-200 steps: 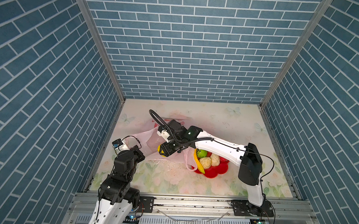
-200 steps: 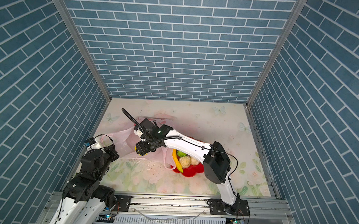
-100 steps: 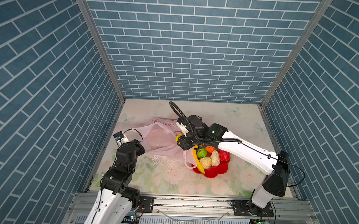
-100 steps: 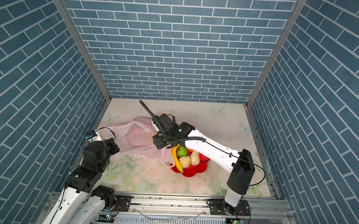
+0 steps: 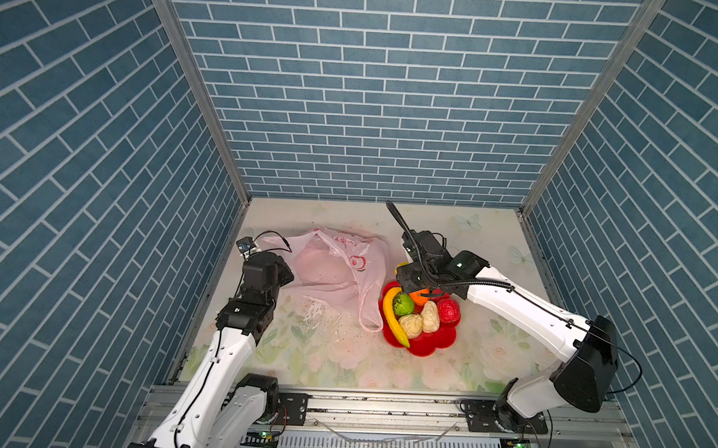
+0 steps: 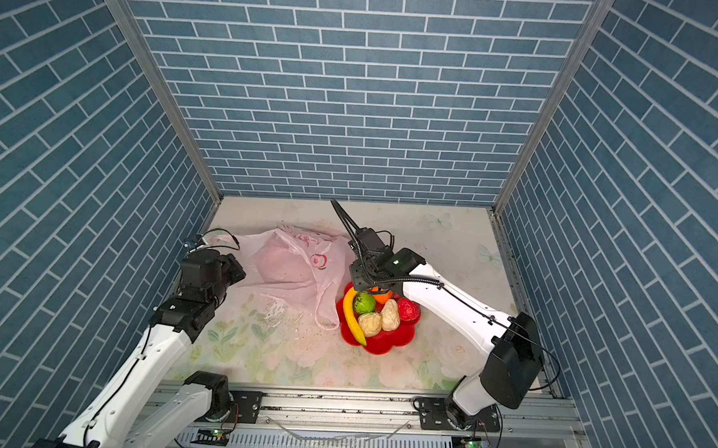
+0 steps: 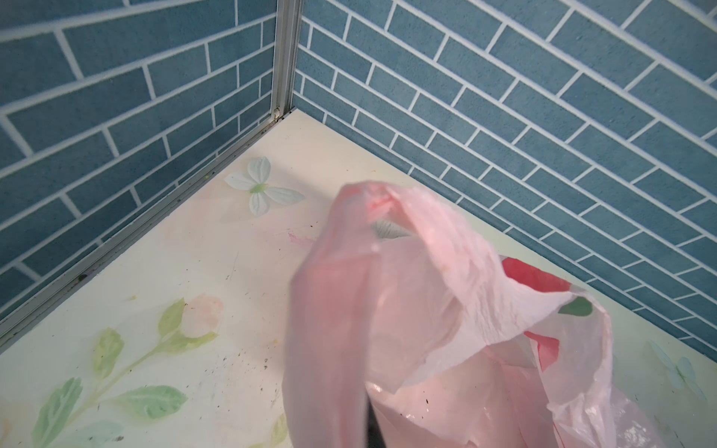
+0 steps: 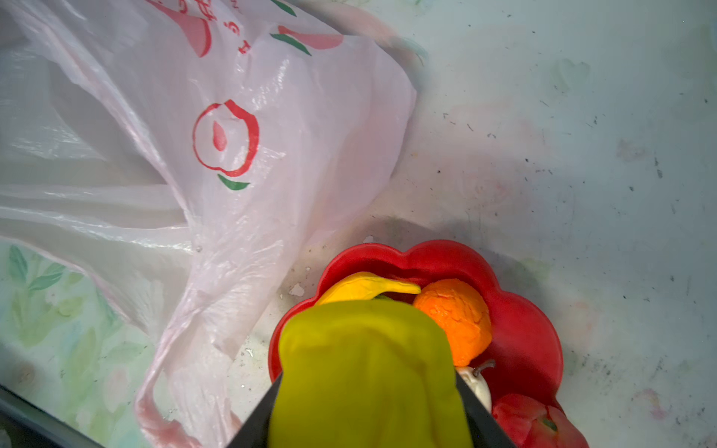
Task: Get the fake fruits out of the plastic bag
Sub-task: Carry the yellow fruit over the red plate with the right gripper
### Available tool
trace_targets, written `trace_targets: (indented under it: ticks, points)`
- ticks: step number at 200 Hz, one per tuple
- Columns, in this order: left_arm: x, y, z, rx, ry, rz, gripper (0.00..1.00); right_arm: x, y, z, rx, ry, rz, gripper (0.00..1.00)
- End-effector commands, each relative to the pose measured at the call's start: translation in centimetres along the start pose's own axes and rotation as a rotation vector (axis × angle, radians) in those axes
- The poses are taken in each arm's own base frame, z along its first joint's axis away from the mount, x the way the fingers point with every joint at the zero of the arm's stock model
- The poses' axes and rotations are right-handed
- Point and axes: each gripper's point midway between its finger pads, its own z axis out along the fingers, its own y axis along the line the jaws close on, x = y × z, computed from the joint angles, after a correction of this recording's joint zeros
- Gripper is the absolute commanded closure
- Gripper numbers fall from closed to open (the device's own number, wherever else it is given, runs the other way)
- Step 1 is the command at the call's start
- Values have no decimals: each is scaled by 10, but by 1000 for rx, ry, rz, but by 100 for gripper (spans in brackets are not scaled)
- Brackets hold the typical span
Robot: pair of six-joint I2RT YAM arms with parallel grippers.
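The robot's right gripper needs to release the yellow fruit in the bowl [image 5: 416,310] [image 8: 418,386], between the green fruit and the cream ones. The yellow fruit now hangs over the bowl's far rim.
The pale-pink plastic bag [image 5: 330,265] lies crumpled at the left. My left gripper [image 5: 282,271] is shut on its edge, and in the left wrist view the bag [image 7: 426,310] drapes over the jaws. My right gripper [image 8: 368,384] is shut on a yellow fruit [image 8: 361,341] and hangs over the far rim of the red flower-shaped bowl [image 5: 427,348]. In the bowl lie a banana [image 5: 392,318], a green fruit [image 5: 403,304], an orange one [image 5: 420,296], a red one [image 5: 448,310] and two cream bumpy ones [image 5: 411,324]. The bag's inside is hidden.
One loop handle of the bag [image 5: 370,317] trails down beside the bowl's left rim. Blue brick walls close in the floral table [image 5: 343,357] on three sides, and a metal rail [image 5: 382,405] runs along the front.
My right gripper has carried the yellow fruit from the bag's mouth rightward to above the bowl. The left gripper has stayed on the bag, which has settled wider.
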Motion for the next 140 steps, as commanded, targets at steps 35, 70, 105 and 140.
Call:
trace_targets:
  ticks: [35,70,105,140]
  points:
    - [-10,-9,4,43,-17,-32,95,14,-18,14,54,1,98,58]
    - [-9,-9,4,53,-13,-39,95,31,-23,27,62,39,134,57]
    - [-9,-10,3,61,-13,-39,95,47,-29,36,86,66,149,56]
    - [-8,-11,3,68,-12,-43,95,59,-34,45,102,91,154,55]
